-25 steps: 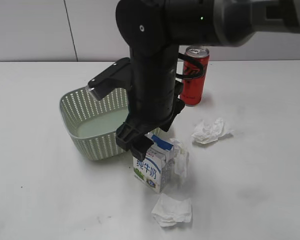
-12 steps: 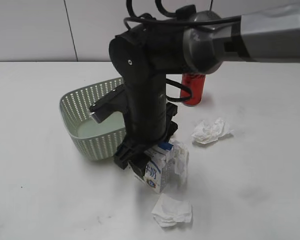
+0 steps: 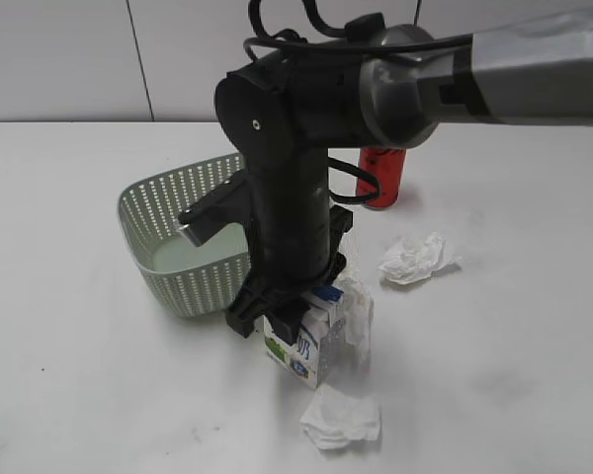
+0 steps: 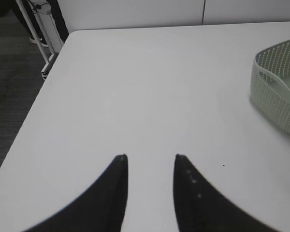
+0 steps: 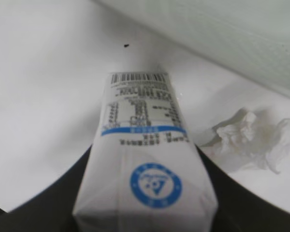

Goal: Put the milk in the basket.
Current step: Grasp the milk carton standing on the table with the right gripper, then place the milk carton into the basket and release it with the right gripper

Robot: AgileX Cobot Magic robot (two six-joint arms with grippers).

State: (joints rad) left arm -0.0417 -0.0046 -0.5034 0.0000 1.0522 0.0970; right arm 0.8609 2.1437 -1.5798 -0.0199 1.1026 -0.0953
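Note:
The robot's right gripper needs to set the milk down on the basket's bottom, toward the end (image 3: 257,237) nearest the red can.
The milk (image 3: 298,348) is a small white carton with blue lettering, standing on the table just in front of the basket (image 3: 168,267), a pale green perforated one. My right gripper (image 3: 282,314) comes down on the carton from above, and its arm hides the carton's top. In the right wrist view the milk (image 5: 142,154) fills the space between the right gripper's (image 5: 145,147) dark fingers, which press on both its sides. The basket wall (image 5: 222,29) shows behind it. My left gripper (image 4: 150,157) is open and empty over bare table, left of the basket (image 4: 275,92).
A tall red can (image 3: 381,183) stands behind the arm. Crumpled tissues lie to the right of the carton (image 3: 415,259), against it (image 3: 356,308) and in front of it (image 3: 341,415). One tissue (image 5: 251,137) shows in the right wrist view. The table's left edge (image 4: 48,82) is near the left gripper.
My right arm has come down over the milk, and its fingers now sit lower around the carton and cover more of its front. The left gripper shows no earlier frame.

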